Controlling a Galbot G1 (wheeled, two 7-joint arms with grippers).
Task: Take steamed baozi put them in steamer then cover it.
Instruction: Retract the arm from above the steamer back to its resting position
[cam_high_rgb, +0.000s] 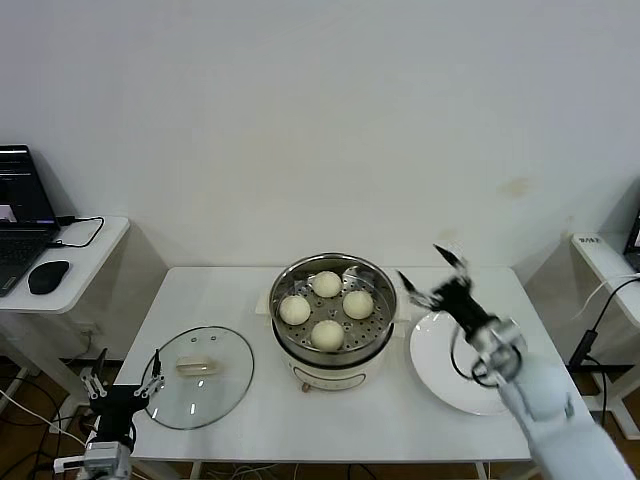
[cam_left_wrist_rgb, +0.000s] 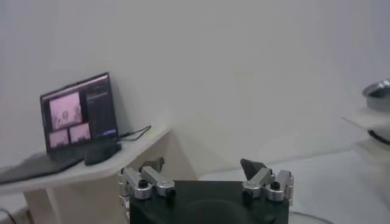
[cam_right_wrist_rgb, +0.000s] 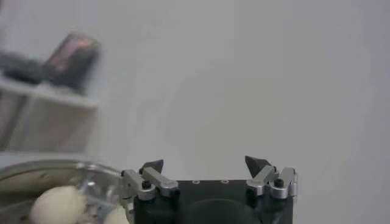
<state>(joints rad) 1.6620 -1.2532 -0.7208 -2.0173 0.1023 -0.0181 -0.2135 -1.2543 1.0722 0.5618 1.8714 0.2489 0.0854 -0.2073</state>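
The steamer with the baozi still needs to be covered. Next, I need to move my left gripper to the glass cover's cream bar handle (cam_high_rgb: 191, 367) and close it there.
Several cream-white baozi (cam_high_rgb: 327, 310) lie on the perforated tray inside the steel steamer (cam_high_rgb: 300, 350) at the table's middle; two of them show in the right wrist view (cam_right_wrist_rgb: 56, 204). The glass cover (cam_high_rgb: 200, 378) with its cream bar handle lies flat on the table to the steamer's left. My right gripper (cam_high_rgb: 432, 272) is open and empty, raised just right of the steamer's rim, above the white plate (cam_high_rgb: 455, 385). My left gripper (cam_high_rgb: 124, 372) is open and empty at the table's front left corner, beside the cover's edge.
A side table at the far left holds a laptop (cam_high_rgb: 22, 215) and a black mouse (cam_high_rgb: 48, 276); both show in the left wrist view (cam_left_wrist_rgb: 79, 115). Cables hang at the right edge, by another small table (cam_high_rgb: 600, 250).
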